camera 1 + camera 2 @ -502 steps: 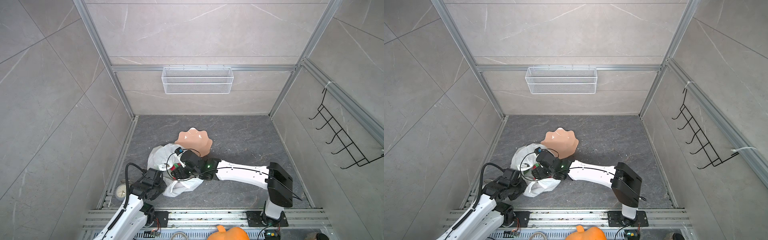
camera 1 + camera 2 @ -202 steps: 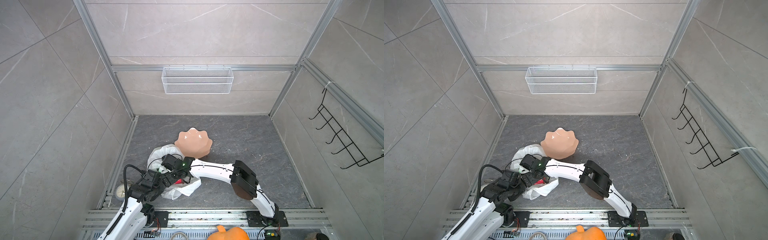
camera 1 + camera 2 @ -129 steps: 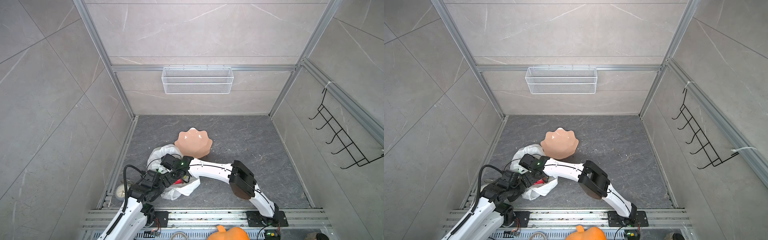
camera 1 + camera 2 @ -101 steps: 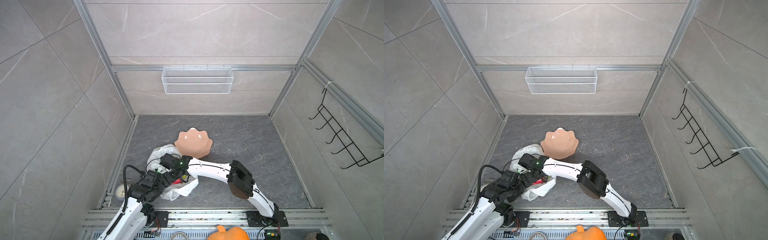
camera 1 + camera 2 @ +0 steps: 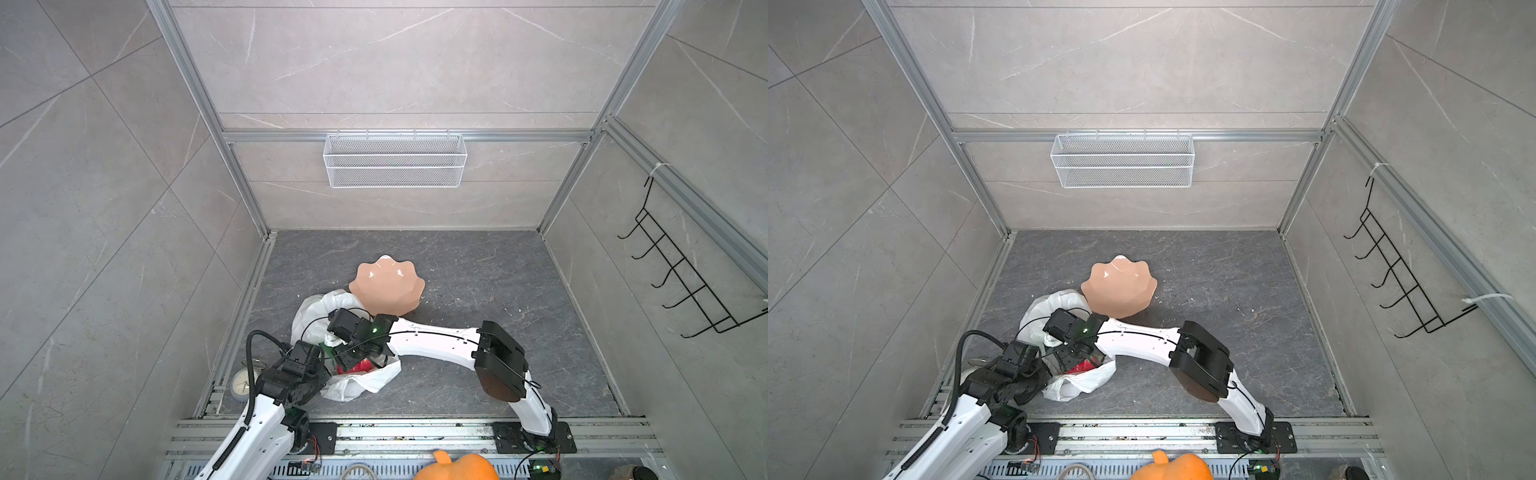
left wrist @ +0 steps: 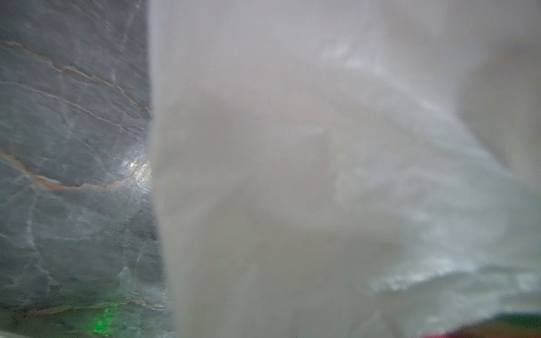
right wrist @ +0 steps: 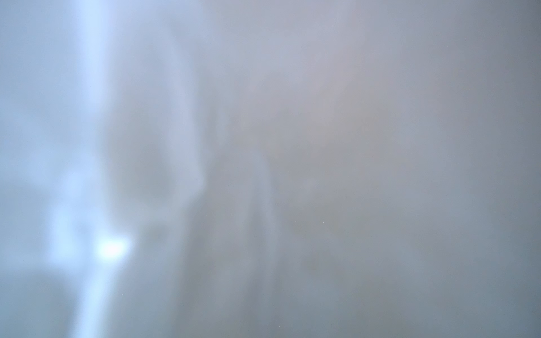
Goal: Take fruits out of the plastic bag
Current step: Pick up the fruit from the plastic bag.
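Observation:
My right gripper is crowded by bag film over the red fruit, so it should shift toward my left gripper and take the fruit's green stem (image 5: pixel 327 350).
The white plastic bag (image 5: pixel 312 309) (image 5: pixel 1040 307) lies crumpled at the front left of the floor, its mouth facing the front. My right gripper (image 5: pixel 354 358) (image 5: pixel 1077 356) reaches into that mouth, right over a red fruit (image 5: pixel 360 367) (image 5: pixel 1084 366). Film and the wrist hide its fingers, and its wrist view shows only blurred plastic (image 7: pixel 263 175). My left gripper (image 5: pixel 325 371) (image 5: pixel 1045 371) sits at the bag's left rim, shut on the film. Bag film (image 6: pixel 322 175) fills most of the left wrist view, with a red and green sliver at the edge.
A peach scalloped bowl (image 5: pixel 386 286) (image 5: pixel 1121 286) touches the bag's far side. A round clock-like dial (image 5: pixel 242 384) lies by the left rail. An orange pumpkin (image 5: pixel 457 469) sits beyond the front rail. A wire basket (image 5: pixel 395 160) and a hook rack (image 5: pixel 673 282) hang on the walls.
My right arm has moved its elbow to the right and lowered its gripper deeper into the bag over the red fruit. The bag's near flap shifted. The left arm stayed almost still.

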`<control>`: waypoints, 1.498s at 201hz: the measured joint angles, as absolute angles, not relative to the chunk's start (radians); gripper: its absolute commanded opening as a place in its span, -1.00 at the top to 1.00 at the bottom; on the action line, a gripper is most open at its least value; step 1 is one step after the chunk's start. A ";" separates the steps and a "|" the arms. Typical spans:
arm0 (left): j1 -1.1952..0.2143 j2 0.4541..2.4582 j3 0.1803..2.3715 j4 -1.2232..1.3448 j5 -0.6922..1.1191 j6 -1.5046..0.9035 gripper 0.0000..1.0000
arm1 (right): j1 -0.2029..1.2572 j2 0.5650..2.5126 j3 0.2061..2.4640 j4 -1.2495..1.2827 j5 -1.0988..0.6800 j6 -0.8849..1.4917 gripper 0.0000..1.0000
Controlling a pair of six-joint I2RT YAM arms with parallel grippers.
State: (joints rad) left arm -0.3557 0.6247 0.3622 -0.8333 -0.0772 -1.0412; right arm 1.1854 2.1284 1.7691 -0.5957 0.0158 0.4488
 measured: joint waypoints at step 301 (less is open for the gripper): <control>-0.356 0.562 0.362 -0.847 -0.088 -1.066 0.90 | 1.253 2.358 2.131 -0.846 0.140 0.280 0.21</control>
State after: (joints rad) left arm -0.3557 0.5621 0.3622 -0.8467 -0.0883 -1.0664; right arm 1.2526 2.3581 2.1307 -0.8459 0.1402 0.2802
